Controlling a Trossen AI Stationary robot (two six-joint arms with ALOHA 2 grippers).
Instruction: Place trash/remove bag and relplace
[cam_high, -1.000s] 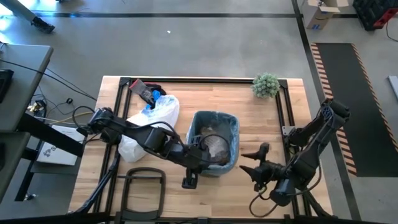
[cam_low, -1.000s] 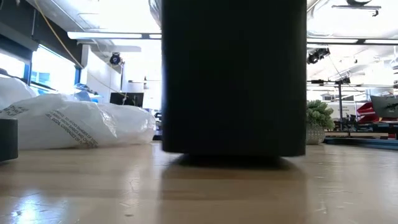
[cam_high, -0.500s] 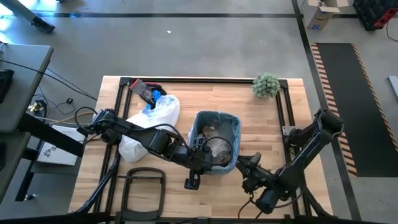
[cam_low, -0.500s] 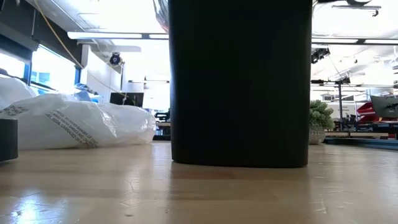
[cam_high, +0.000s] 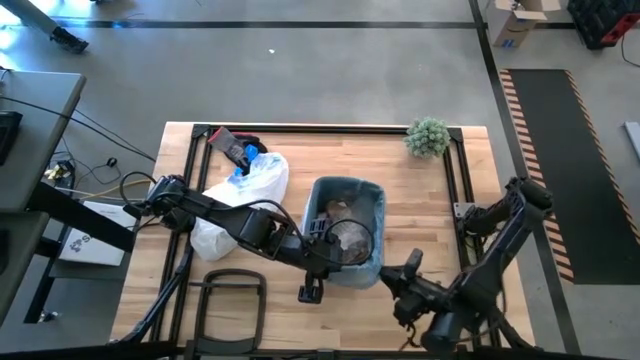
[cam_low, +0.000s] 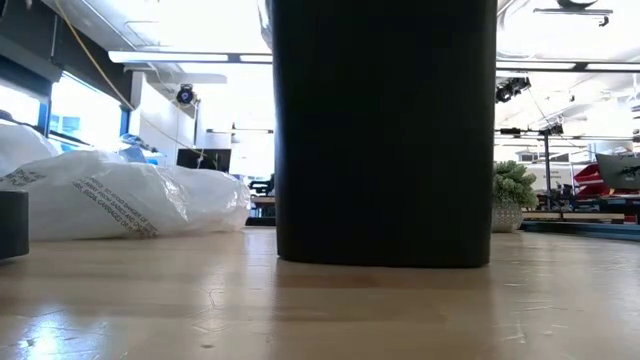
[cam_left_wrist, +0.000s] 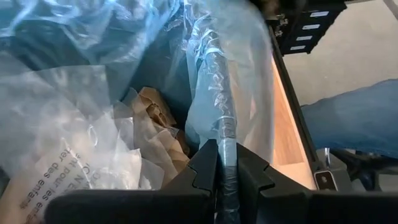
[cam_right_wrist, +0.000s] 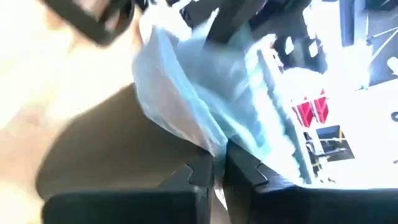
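Observation:
My left gripper is pinching only a bunched fold on top of the bin's rim, so it should open and grab the bag's overhanging edge (cam_left_wrist: 254, 118) from outside to pull it clear.
The black bin (cam_low: 385, 130) stands mid-table, lined with the light-blue bag (cam_high: 375, 235), whose edge folds over the rim. Trash lies inside: crumpled brown paper (cam_left_wrist: 155, 118) and a clear printed wrapper (cam_left_wrist: 62, 168). My left gripper (cam_high: 327, 248) is shut on the bag at the bin's near left rim. My right gripper (cam_high: 386, 279) is shut on the bag at the bin's near right corner. My left gripper pinches a bunched, rope-like fold of the bag's rim (cam_left_wrist: 225, 146) between its two fingers. It comes slanting down from the table's left. The fold runs from the fingers away along the bin's rim, drawn straight. My right gripper pinches the bag's overhanging edge (cam_right_wrist: 214, 142) between its two fingers, outside the bin's wall. It comes nearly level from the table's near right. The blue film spreads away from the fingers toward the rim; one layer or several, I cannot tell.
A whiter plastic bag (cam_high: 245, 190) lies left of the bin, with a black-and-red object (cam_high: 232, 147) behind it. A small green plant (cam_high: 428, 137) stands at the far right corner. A black frame (cam_high: 230, 300) lies at the near left edge. A person's leg (cam_left_wrist: 354, 118) shows beyond the table.
My right gripper has moved toward the bin's near right corner, rolled its wrist, and shut on the bag's overhanging edge; a second ago it stood open to the bin's right. The bin has shifted a little on the table.

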